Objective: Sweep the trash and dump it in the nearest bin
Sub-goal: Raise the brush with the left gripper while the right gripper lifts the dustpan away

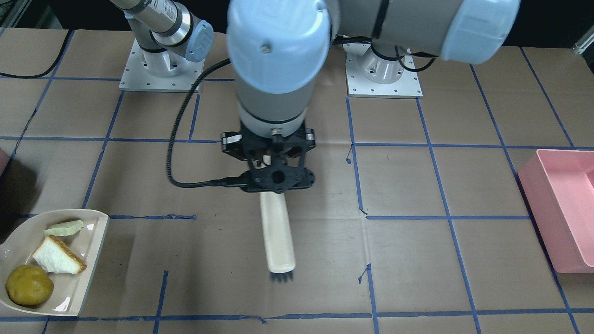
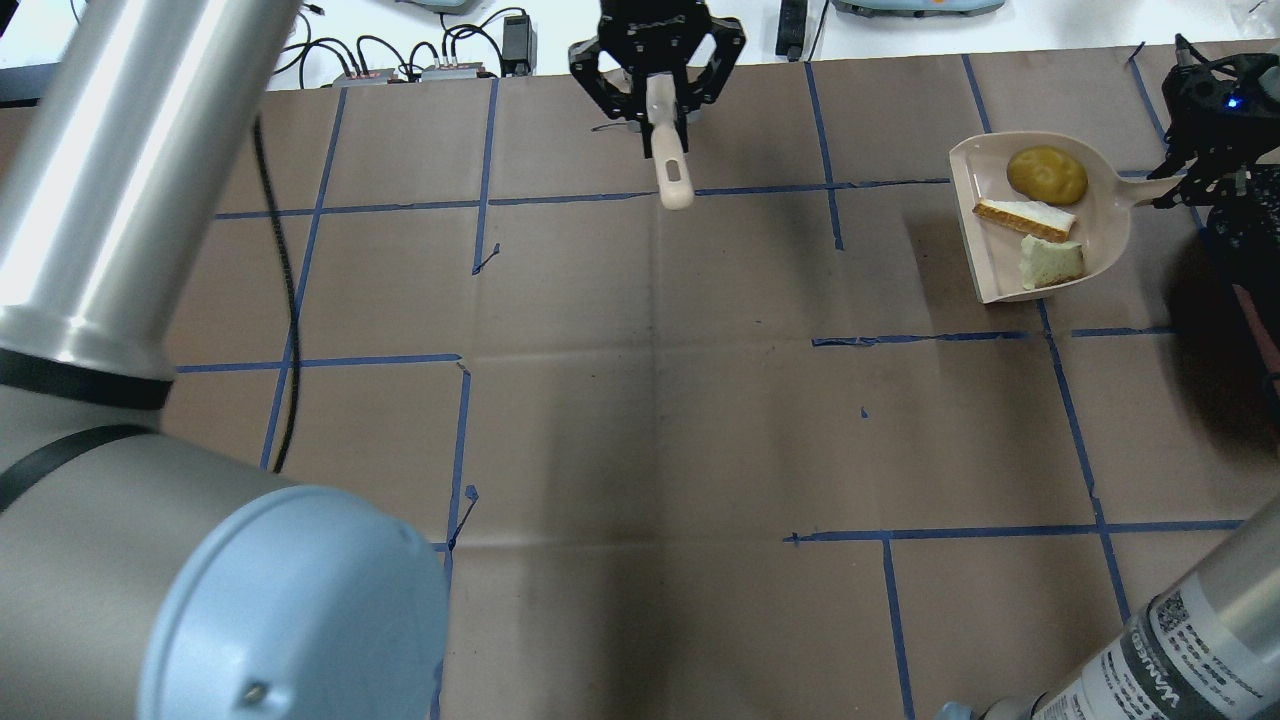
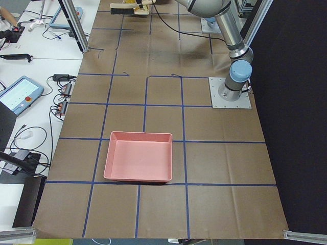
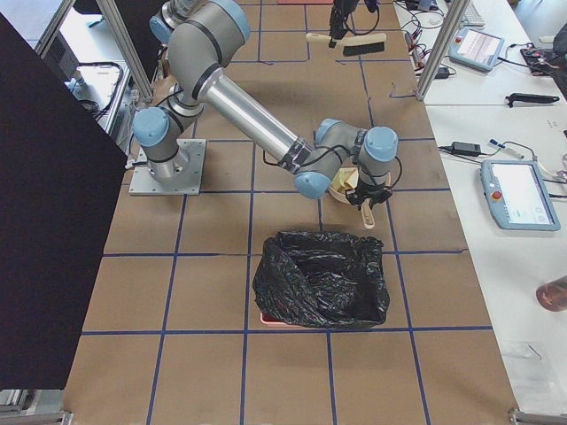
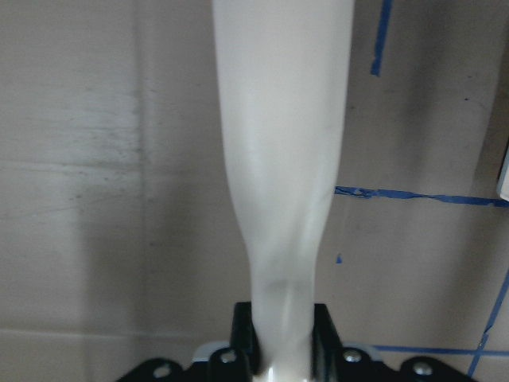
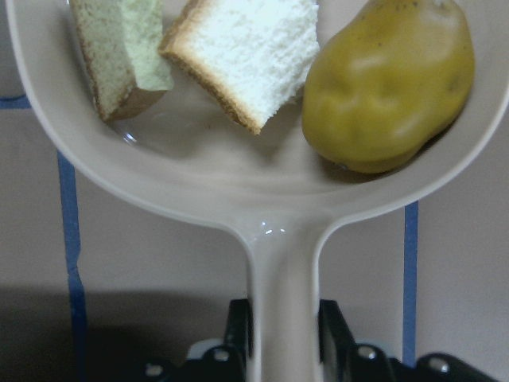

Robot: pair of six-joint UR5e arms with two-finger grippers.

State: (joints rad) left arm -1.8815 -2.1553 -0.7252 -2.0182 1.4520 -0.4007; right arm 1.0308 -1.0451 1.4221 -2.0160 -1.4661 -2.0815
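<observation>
Next, my left gripper puts the cream brush down on the brown card point(image 1: 274, 145) point(image 5: 145, 326) near the gap between the white base plates.
The trash lies in a cream dustpan point(image 1: 88, 260): a yellow-brown potato point(image 1: 29, 285), a white bread slice point(image 1: 58, 262) and a greenish-white slice point(image 1: 64, 228). All three show close up in the right wrist view: potato point(image 6: 390, 79), bread point(image 6: 246, 52), second slice point(image 6: 119, 56). My right gripper point(image 6: 286, 338) is shut on the dustpan handle point(image 2: 1150, 190). My left gripper point(image 1: 268, 160) is shut on a cream brush point(image 1: 277, 236) held over mid-table, bristles down. The bin shows only as a pink edge point(image 4: 266, 316) under a black bag point(image 4: 323, 279), right beside the dustpan.
A big pink rectangular tub point(image 1: 564, 208) sits at the table's other end, also in the exterior left view point(image 3: 139, 163). The table is brown card with blue tape lines. Cables and devices lie beyond the far edge point(image 2: 440, 60).
</observation>
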